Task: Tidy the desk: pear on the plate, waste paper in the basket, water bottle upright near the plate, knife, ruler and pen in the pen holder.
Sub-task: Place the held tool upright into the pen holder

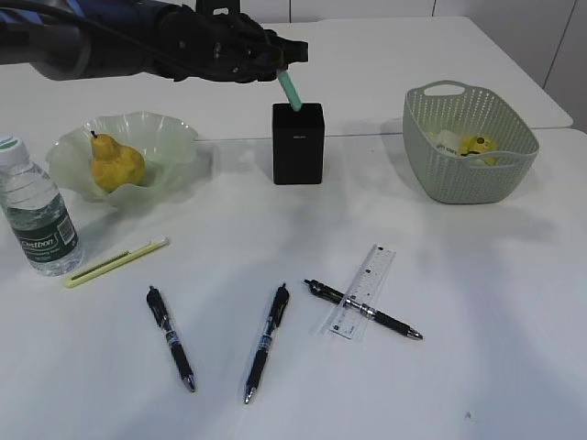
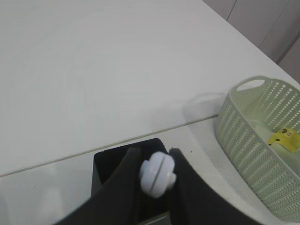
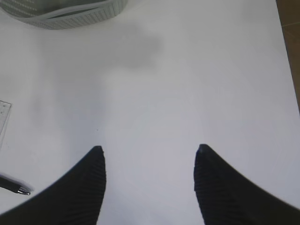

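My left gripper has the teal pen. It will let go of the pen inside the black pen holder [image 1: 285, 117] [image 2: 138, 213], close to the side facing the plate.
My left gripper [image 1: 281, 60] [image 2: 154, 154] is shut on a teal pen [image 1: 292, 92] with a pale round end [image 2: 157, 172]. The pen's lower end is just above the black pen holder [image 1: 298, 147] [image 2: 105, 159]. The pear [image 1: 115, 165] lies on the green plate [image 1: 174, 137], with the water bottle [image 1: 38, 215] upright to its left. Yellow waste paper [image 1: 477, 145] [image 2: 285, 138] sits in the basket [image 1: 468, 174]. On the desk lie the yellow-green knife [image 1: 115, 262], the clear ruler [image 1: 364, 289] and three black pens [image 1: 171, 337]. My right gripper [image 3: 150, 152] is open over bare desk.
One black pen [image 1: 367, 312] lies across the ruler, and another [image 1: 267, 341] lies in the front middle. The right wrist view shows the basket's rim [image 3: 70, 11] at top left, the ruler's corner [image 3: 3, 117] and a pen tip [image 3: 14, 186] at the left edge.
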